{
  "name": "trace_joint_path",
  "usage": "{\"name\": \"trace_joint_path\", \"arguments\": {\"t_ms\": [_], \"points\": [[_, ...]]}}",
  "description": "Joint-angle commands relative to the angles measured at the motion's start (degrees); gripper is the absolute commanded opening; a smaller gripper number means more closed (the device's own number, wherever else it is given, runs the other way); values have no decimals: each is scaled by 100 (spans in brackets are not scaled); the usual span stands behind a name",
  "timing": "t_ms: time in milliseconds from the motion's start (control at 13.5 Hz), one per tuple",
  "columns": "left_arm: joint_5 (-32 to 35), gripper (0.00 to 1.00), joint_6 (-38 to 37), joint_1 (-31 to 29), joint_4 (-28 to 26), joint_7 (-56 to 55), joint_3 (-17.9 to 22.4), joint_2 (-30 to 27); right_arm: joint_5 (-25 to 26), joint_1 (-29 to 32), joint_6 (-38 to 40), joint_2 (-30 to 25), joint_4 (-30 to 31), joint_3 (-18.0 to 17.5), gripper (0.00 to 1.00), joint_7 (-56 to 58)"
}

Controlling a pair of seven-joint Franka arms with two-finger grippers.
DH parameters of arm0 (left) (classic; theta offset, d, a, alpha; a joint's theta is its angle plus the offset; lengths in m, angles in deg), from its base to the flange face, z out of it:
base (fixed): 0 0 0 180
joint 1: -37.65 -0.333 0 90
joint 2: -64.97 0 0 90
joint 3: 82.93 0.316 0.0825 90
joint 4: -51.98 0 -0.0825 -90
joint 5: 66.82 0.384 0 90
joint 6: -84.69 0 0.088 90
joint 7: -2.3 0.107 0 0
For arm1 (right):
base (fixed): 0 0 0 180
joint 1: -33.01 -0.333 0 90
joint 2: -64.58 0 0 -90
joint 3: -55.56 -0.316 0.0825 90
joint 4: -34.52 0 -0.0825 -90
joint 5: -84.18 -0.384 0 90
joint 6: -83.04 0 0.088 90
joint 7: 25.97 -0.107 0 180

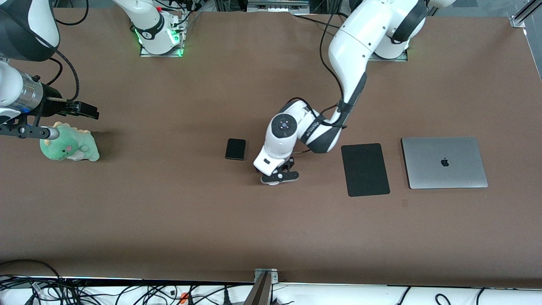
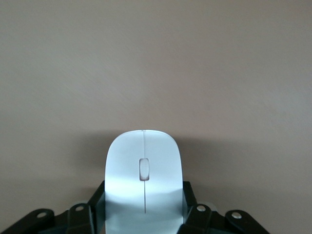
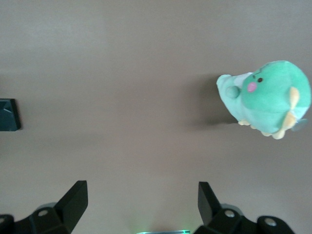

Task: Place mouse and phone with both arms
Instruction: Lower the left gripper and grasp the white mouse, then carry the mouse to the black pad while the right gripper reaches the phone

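Observation:
My left gripper has the white mouse, low at the table's middle now. It will release the mouse near the middle of the black mouse pad (image 1: 366, 162), next to the silver laptop.
The white mouse (image 2: 144, 161) sits between the fingers of my left gripper (image 2: 144, 197), which press on both its sides. In the front view the left gripper (image 1: 280, 175) is low at the table's middle, and only a white sliver of the mouse (image 1: 275, 182) shows under it. The black phone (image 1: 235, 149) lies flat on the table beside it, toward the right arm's end; its corner shows in the right wrist view (image 3: 9, 115). My right gripper (image 1: 86, 111) is open and empty, up in the air over the table near a plush toy; it also shows in the right wrist view (image 3: 141, 197).
A flat black mouse pad (image 1: 365, 169) and a closed silver laptop (image 1: 443, 162) lie toward the left arm's end. A green plush dinosaur (image 1: 70, 147) sits at the right arm's end, also in the right wrist view (image 3: 268, 97).

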Motion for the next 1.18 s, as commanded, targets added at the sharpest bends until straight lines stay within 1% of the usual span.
{"name": "trace_joint_path", "arguments": {"t_ms": [0, 148, 222, 370, 443, 591, 739, 813, 961, 1035, 1109], "points": [[43, 43, -262, -478, -626, 551, -88, -638, -322, -233, -77, 214, 18, -29, 100, -416], [51, 43, -262, -759, -1197, 971, -88, -1077, -446, -584, -313, 425, 1, -29, 100, -811], [51, 44, -244, -961, -1583, 1209, -88, -1358, -481, -769, -480, 539, 1, -29, 100, -1066], [51, 45, -131, -1417, -2522, 1683, -88, -2061, -560, -1147, -831, 750, 9, -29, 100, -1532], [51, 49, 27, -1637, -3023, 1973, -97, -2369, -604, -1323, -981, 865, 9, -29, 100, -1734], [51, 48, 466, -2024, -3981, 2666, -97, -2862, -614, -1718, -1481, 1198, 27, -29, 100, -2269], [51, 48, 686, -2254, -4616, 2907, -97, -3065, -605, -2157, -2096, 1567, 18, -29, 100, -2728], [51, 48, 835, -2263, -4871, 2907, -97, -3083, -605, -2377, -2430, 1778, 27, -29, 100, -2851], [51, 49, 1361, -2438, -5136, 2916, -97, -2918, -587, -2668, -2940, 2156, 27, -20, 100, -2888], [69, 57, 1582, -2474, -5190, 2925, -97, -2830, -587, -2782, -3169, 2306, 36, -20, 100, -2896], [78, 85, 1610, -2483, -5164, 2925, -97, -2768, -587, -2879, -3337, 2438, 44, -20, 100, -2896]]}}
